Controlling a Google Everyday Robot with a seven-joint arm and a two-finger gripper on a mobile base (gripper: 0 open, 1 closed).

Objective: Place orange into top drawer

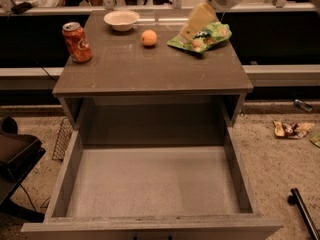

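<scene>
The robot's gripper needs to close next around the orange (149,38) between the white bowl and the green bag, because the orange belongs in the top drawer.
The orange (148,37) sits on the back middle of the cabinet top (150,71), between a white bowl and a green bag. The top drawer (150,184) is pulled wide open below the cabinet top, and its pale grey floor holds nothing. My gripper (197,21) is a pale wedge hanging from the arm at the top right. It is over the left part of the green bag, to the right of the orange and apart from it. It holds nothing that I can see.
An orange-red soda can (77,42) stands at the back left of the top. A white bowl (121,20) sits behind the orange. A green snack bag (205,38) lies at the back right. Wrappers (292,129) lie on the floor at the right, and a black chair base (15,156) is at the left.
</scene>
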